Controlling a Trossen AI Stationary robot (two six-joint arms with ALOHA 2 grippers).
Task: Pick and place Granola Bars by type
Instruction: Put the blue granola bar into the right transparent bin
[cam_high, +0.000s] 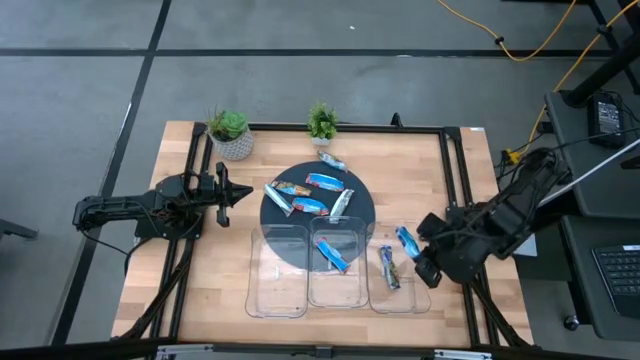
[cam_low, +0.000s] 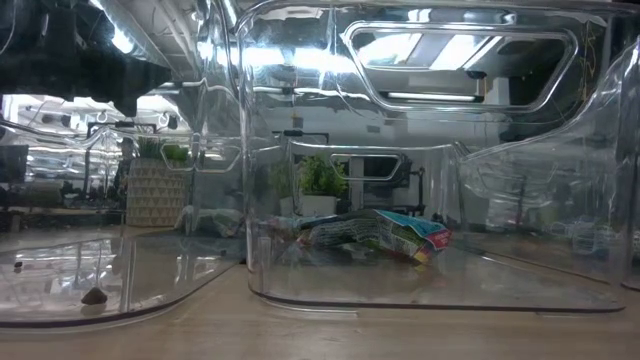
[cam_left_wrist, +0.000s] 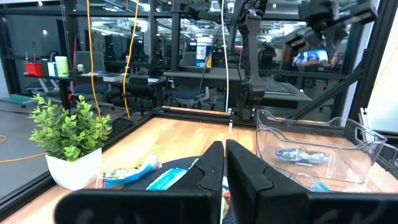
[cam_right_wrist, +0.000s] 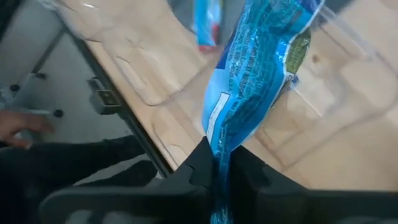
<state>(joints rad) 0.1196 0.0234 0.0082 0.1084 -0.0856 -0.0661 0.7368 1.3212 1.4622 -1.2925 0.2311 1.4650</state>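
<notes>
Next, my right gripper lets go of the blue bar beside the silvery bar in the clear tray (cam_high: 402, 265) nearest that gripper.
Several granola bars (cam_high: 310, 206) in blue and silvery wrappers lie flat on a round dark plate (cam_high: 358, 215) at the table's middle. One more bar (cam_high: 331, 161) lies on the wood just beyond the plate. A blue bar (cam_high: 333, 255) lies in the middle clear tray, and another bar (cam_high: 388, 267) in the right tray (cam_high: 410, 300). My right gripper (cam_high: 413, 249) is shut on a blue bar (cam_high: 406, 239) above the right tray. My left gripper (cam_high: 240, 192) is shut and empty, level, left of the plate. My right gripper pinches one end of the blue bar's wrapper (cam_right_wrist: 217, 146) between its two fingers. The fingers slant down from the table's right side, and the bar sticks out ahead of them, in line with them. The bar is lifted clear above the right tray.
Three clear trays stand side by side at the near edge; the left one (cam_high: 277, 290) holds only a small dark speck. Two potted plants (cam_high: 231, 131) (cam_high: 321, 123) stand at the far edge. A black frame rail runs around the table.
</notes>
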